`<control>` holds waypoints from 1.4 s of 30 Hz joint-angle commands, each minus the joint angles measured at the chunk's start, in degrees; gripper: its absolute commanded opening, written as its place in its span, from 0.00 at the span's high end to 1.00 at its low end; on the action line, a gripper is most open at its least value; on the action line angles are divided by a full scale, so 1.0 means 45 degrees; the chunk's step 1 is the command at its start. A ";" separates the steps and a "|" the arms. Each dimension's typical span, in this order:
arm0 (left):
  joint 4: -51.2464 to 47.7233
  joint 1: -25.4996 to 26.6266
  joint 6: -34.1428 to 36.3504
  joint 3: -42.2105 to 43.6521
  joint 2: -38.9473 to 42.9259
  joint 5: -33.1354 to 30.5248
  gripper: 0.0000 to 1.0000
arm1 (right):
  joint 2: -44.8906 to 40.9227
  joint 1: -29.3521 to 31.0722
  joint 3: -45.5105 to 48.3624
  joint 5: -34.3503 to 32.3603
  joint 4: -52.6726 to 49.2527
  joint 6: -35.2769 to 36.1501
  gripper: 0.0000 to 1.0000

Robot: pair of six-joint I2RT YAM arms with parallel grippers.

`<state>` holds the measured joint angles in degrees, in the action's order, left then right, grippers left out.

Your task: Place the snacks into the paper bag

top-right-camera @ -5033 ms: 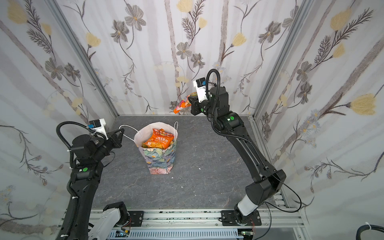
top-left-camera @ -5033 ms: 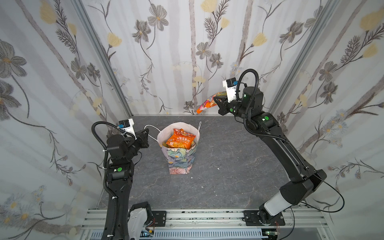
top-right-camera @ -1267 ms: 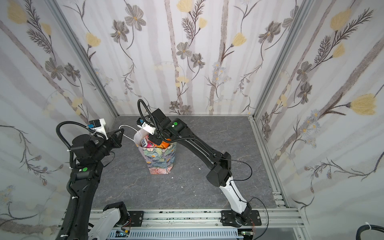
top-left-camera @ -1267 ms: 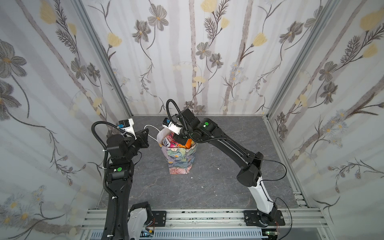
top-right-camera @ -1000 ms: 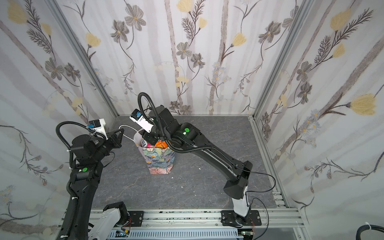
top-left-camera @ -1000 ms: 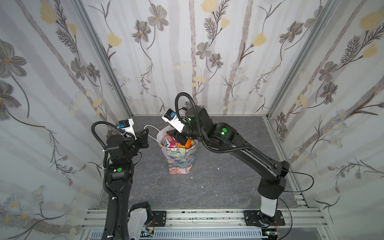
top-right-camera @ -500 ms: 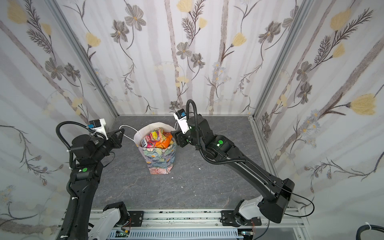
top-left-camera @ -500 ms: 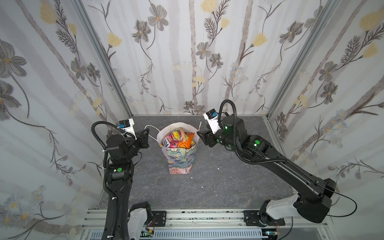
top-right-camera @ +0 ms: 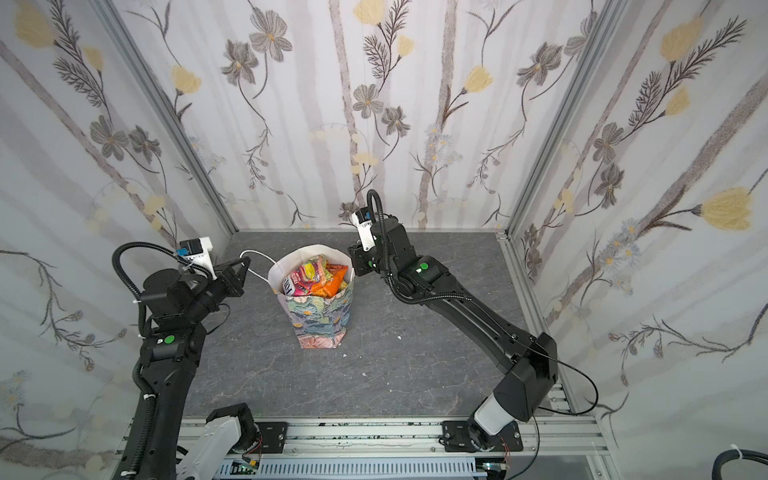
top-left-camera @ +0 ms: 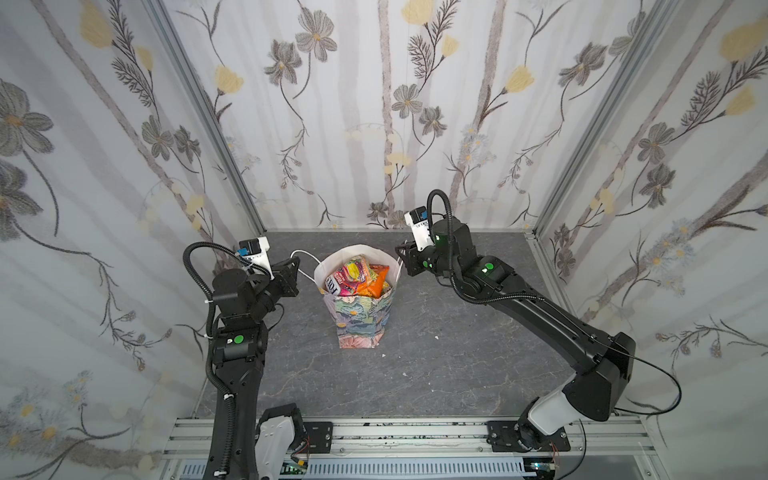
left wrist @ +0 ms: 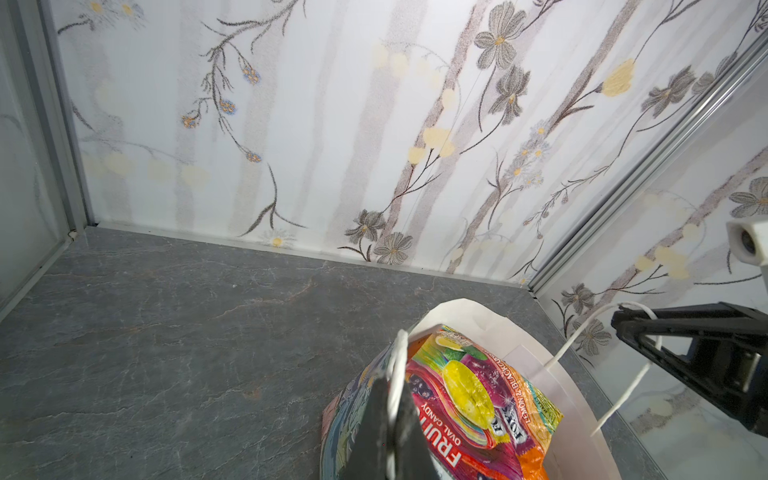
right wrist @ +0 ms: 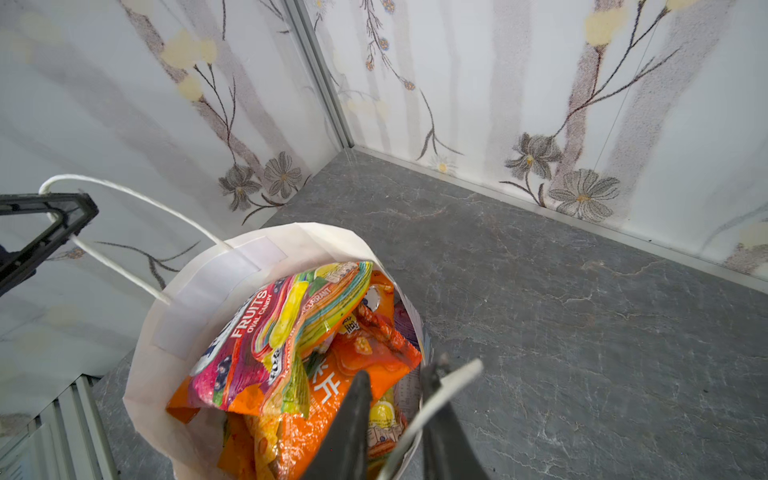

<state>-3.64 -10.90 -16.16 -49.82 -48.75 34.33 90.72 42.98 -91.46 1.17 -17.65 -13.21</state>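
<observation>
Next, my left gripper sets the paper bag down on the grey floor (top-left-camera: 412, 325) just behind the white crumbs.
The paper bag (top-left-camera: 359, 320) (top-right-camera: 322, 320) stands upright mid-floor, its mouth filled with the snacks (top-left-camera: 353, 276) (top-right-camera: 311, 276). A pink-purple FOX'S pouch (right wrist: 282, 328) (left wrist: 465, 395) lies on top of orange packs (right wrist: 332, 399). At the bag's left, my left gripper (top-left-camera: 297, 262) (top-right-camera: 247, 262) (left wrist: 390, 386) is shut on the left cord handle (right wrist: 137, 199). At the right rim, my right gripper (top-left-camera: 400, 251) (top-right-camera: 351, 251) (right wrist: 397, 370) is closed round the right cord handle (right wrist: 440, 395) (left wrist: 582, 332). That cord runs between its fingers.
Flowered walls close in the grey stone-look floor (top-left-camera: 436, 374) on three sides. An aluminium rail (top-left-camera: 395, 432) carrying both arm bases runs along the front. A few small white crumbs (top-left-camera: 436, 337) lie right of the bag.
My right gripper has come out of the bag's mouth, leaving the FOX'S pouch on top. It has swung to the right rim and closed on the right handle. The left arm has not moved.
</observation>
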 commanded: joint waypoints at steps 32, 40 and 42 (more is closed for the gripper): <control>0.1107 0.6377 -0.0014 -0.3661 -0.5003 -0.4541 0.61 | -0.2890 -0.3384 0.3147 0.0771 0.1767 0.1254 0.57; -0.1959 0.6381 0.0018 -0.5283 -0.4465 -0.7788 0.00 | -0.4593 -0.3836 0.2616 -0.1656 0.0927 0.1591 0.25; -0.2266 0.6331 0.0093 -0.5107 -0.3838 -0.9268 0.00 | -0.5374 -0.4211 0.3133 -0.2589 0.0865 0.1457 0.22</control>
<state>-9.76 17.80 -16.34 -72.64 -68.20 3.25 69.49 25.39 -78.83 -2.72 -14.68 -6.81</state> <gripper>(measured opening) 0.997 0.771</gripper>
